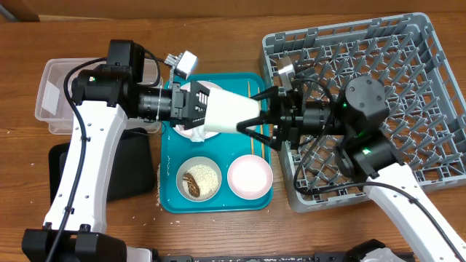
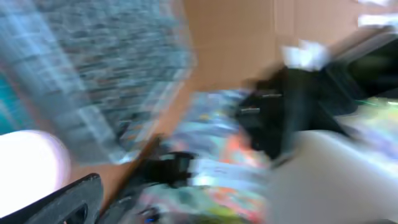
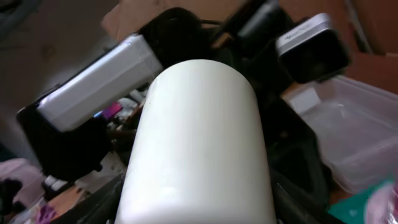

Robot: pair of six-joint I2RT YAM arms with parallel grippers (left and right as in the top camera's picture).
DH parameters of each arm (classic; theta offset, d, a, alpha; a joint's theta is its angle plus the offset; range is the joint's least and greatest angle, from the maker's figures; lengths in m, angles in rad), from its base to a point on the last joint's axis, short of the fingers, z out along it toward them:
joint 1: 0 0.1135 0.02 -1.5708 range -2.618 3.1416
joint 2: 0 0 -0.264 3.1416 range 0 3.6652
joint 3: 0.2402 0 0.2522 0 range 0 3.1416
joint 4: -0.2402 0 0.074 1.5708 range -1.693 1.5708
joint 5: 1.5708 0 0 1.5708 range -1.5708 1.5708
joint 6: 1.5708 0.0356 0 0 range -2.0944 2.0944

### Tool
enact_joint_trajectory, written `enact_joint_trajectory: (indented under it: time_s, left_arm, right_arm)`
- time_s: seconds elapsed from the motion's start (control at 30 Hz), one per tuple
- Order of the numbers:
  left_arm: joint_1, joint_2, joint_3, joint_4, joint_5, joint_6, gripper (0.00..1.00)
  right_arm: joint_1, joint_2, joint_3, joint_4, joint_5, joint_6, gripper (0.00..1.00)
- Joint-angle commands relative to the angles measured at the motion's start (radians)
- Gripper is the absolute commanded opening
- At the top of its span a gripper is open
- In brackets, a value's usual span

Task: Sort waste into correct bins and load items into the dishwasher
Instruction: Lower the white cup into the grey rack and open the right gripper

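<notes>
I need to let go of the white cup with my right gripper inside the grey dish rack's edge [image 1: 304,159] closest to the empty pink bowl.
A white cup [image 1: 231,113] hangs on its side above the teal tray [image 1: 169,198], held by my right gripper alone. My left gripper [image 1: 195,106] is open and has let go of its wide end. My right gripper [image 1: 251,116] has a finger on each side of the narrow end. In the right wrist view the cup [image 3: 199,143] fills the space between my fingers [image 3: 196,211]. A bowl with brown and white-grain scraps [image 1: 199,180] and an empty pink bowl [image 1: 250,177] stand on the tray. Thin wooden chopsticks [image 1: 255,146] lie at its right edge. The left wrist view is blurred.
The grey dish rack [image 1: 408,80] stands at the right, under my right arm. The clear tub [image 1: 58,94] is at the far left and shows in the right wrist view [image 3: 357,140]. The black tray [image 1: 138,171] lies under my left arm. White dishes or paper [image 1: 191,132] lie beneath the cup.
</notes>
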Motion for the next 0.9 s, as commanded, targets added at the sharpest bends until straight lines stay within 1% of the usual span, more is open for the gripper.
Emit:
enact_joint_trajectory:
  time_s: [0.0, 0.07, 0.1, 0.17, 0.2, 0.23, 0.3, 0.4, 0.43, 0.5, 0.57, 0.7, 0.73, 0.77, 0.8, 0.83, 0.87]
  left_arm:
    - [0.031, 0.003, 0.008, 0.002, -0.369, -0.113, 1.00]
    - [0.047, 0.003, 0.008, 0.002, -0.425, -0.131, 1.00]
    - [0.055, 0.003, 0.008, 0.004, -0.432, -0.134, 1.00]
    - [0.059, 0.003, 0.008, 0.010, -0.432, -0.133, 1.00]
    - [0.060, 0.003, 0.008, 0.018, -0.432, -0.133, 1.00]
    - [0.060, 0.003, 0.008, 0.024, -0.432, -0.133, 1.00]
    - [0.060, 0.003, 0.008, 0.040, -0.432, -0.134, 1.00]
    - [0.060, 0.003, 0.008, 0.044, -0.432, -0.133, 1.00]
    - [0.060, 0.003, 0.008, 0.043, -0.433, -0.133, 1.00]
    - [0.060, 0.003, 0.008, 0.043, -0.433, -0.133, 1.00]
    - [0.060, 0.003, 0.008, 0.046, -0.433, -0.133, 1.00]
    - [0.060, 0.003, 0.008, 0.054, -0.433, -0.137, 1.00]
    - [0.060, 0.003, 0.008, 0.049, -0.433, -0.137, 1.00]
    - [0.060, 0.003, 0.008, 0.042, -0.433, -0.137, 1.00]
    - [0.060, 0.003, 0.008, 0.034, -0.433, -0.137, 1.00]
    - [0.058, 0.003, 0.008, 0.024, -0.443, -0.137, 1.00]
    - [0.047, 0.003, 0.008, 0.024, -0.470, -0.137, 1.00]
  right_arm:
    - [-0.098, -0.118, 0.019, -0.223, 0.213, -0.097, 0.55]
    - [-0.119, -0.169, 0.021, -0.410, 0.423, -0.157, 0.55]
    - [-0.124, -0.215, 0.030, -0.569, 0.635, -0.161, 0.55]
    - [-0.124, -0.251, 0.047, -0.713, 0.812, -0.161, 0.55]
    - [-0.122, -0.280, 0.068, -0.850, 0.942, -0.160, 0.55]
    - [-0.123, -0.289, 0.078, -0.913, 0.982, -0.159, 0.55]
    - [-0.123, -0.295, 0.103, -1.097, 1.065, -0.127, 0.55]
    - [-0.123, -0.273, 0.106, -1.292, 1.098, -0.060, 0.55]
    - [-0.123, -0.233, 0.106, -1.407, 1.096, -0.054, 0.56]
    - [-0.119, -0.190, 0.105, -1.466, 1.077, -0.055, 0.56]
    - [-0.103, -0.133, 0.105, -1.483, 1.035, -0.056, 0.56]
    - [-0.035, 0.007, 0.105, -1.376, 1.036, -0.059, 0.56]
    - [-0.024, 0.052, 0.105, -1.377, 1.036, -0.059, 0.56]
    - [-0.019, 0.080, 0.105, -1.397, 1.036, -0.059, 0.60]
    - [-0.019, 0.100, 0.105, -1.410, 1.036, -0.058, 0.69]
    - [-0.019, 0.152, 0.105, -1.421, 1.045, -0.058, 0.71]
    - [-0.019, 0.153, 0.105, -1.391, 1.044, -0.058, 0.80]
